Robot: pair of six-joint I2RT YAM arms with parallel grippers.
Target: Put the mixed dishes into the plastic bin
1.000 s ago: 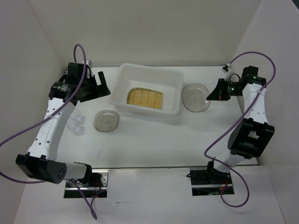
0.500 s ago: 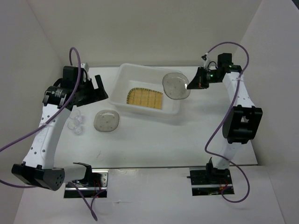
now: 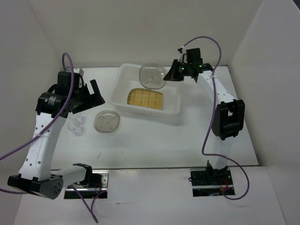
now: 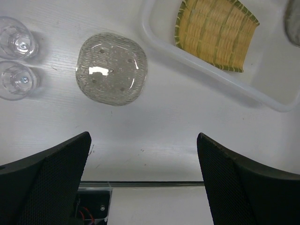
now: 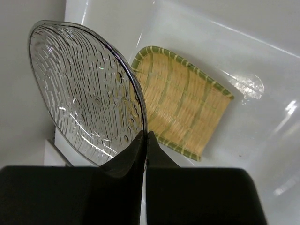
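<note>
Next, my left gripper goes to the saucer that lies on the table and closes on that saucer's rim (image 3: pixel 95 122) (image 4: pixel 77 68) facing the clear glass cups.
The plastic bin (image 3: pixel 174 108) stands at the table's middle back with the yellow fan-shaped plate (image 3: pixel 146 99) lying flat inside; the plate also shows in the right wrist view (image 5: pixel 187 110) and the left wrist view (image 4: pixel 216 32). My right gripper (image 3: pixel 170 76) is shut on the rim of a grey-brown saucer (image 3: pixel 153 76) and holds it tilted above the bin's back part (image 5: pixel 84 89). A second saucer (image 3: pixel 107 121) lies on the table left of the bin (image 4: pixel 111 68). Two clear glass cups (image 3: pixel 77 124) stand left of it (image 4: pixel 16 61). My left gripper (image 3: pixel 92 91) is open and empty above the table.
White walls enclose the table on the left, back and right. The table's near edge and a mounting plate (image 4: pixel 93 206) show between my left fingers. The bin's near wall (image 4: pixel 220 77) runs diagonally through the left wrist view.
My right gripper lifted the saucer from the table right of the bin and carried it left to above the bin's back. My left arm drew back slightly toward the near left.
</note>
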